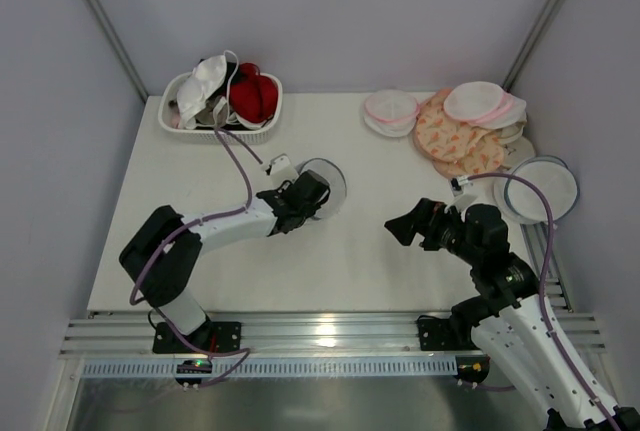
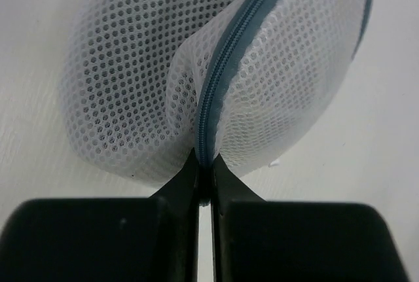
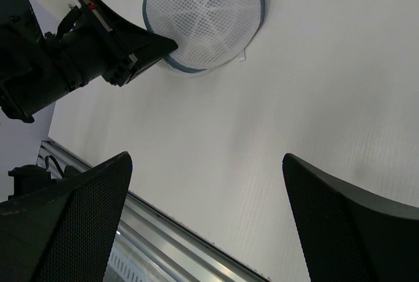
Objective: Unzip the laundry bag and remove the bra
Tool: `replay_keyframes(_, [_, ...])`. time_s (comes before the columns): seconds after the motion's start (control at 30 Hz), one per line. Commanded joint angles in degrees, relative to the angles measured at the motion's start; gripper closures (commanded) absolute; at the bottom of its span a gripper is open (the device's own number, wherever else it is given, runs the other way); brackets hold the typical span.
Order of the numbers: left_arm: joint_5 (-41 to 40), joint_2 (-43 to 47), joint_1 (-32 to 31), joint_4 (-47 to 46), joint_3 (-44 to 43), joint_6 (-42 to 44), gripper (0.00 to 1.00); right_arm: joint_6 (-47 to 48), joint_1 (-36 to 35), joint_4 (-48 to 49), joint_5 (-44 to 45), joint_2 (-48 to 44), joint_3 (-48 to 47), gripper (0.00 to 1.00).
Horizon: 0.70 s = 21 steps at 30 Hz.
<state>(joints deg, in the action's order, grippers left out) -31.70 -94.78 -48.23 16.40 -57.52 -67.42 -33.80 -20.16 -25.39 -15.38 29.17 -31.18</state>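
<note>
I need to pass the bag to my right gripper, as my left gripper holds the zip rim away from the white tab, and then I need to take the edge (image 3: 241,54) next to the tab.
The laundry bag (image 1: 330,181) is a round white mesh pouch with a grey-blue zip rim, lying on the table left of centre. It fills the left wrist view (image 2: 144,66) and shows at the top of the right wrist view (image 3: 206,14). My left gripper (image 1: 316,199) (image 2: 204,163) is shut on the bag's zip rim at its near edge. My right gripper (image 1: 408,221) (image 3: 206,158) is open and empty, above bare table to the bag's right. No black bra shows through the mesh.
A white basket (image 1: 170,121) at the back left holds a white bra (image 1: 208,79) and a red bra (image 1: 254,97), with a dark patch between them. Pink-rimmed rounds (image 1: 390,109), patterned fabric (image 1: 455,141) and a grey-rimmed flat disc (image 1: 540,189) lie at the right.
</note>
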Motion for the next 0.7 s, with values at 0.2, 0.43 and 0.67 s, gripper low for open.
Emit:
replay_keyframes(0.2, [13.00,7.58,1.47,-7.16,1.08,9.56,1.00,1.28,-0.31,-0.10,1.22,-1.84,-0.29,0.00])
replay_keyframes(0.43, [41.85,19.43,5.06,-30.61,13.54,8.03,1.00,-0.30,-0.23,-2.30,8.52,-1.83,-0.20,0.01])
replay_keyframes(0.67, [57.68,25.08,9.46,-43.36,18.57,-2.61,1.00,-0.47,-0.14,4.20,0.27,-1.84,2.43,0.01])
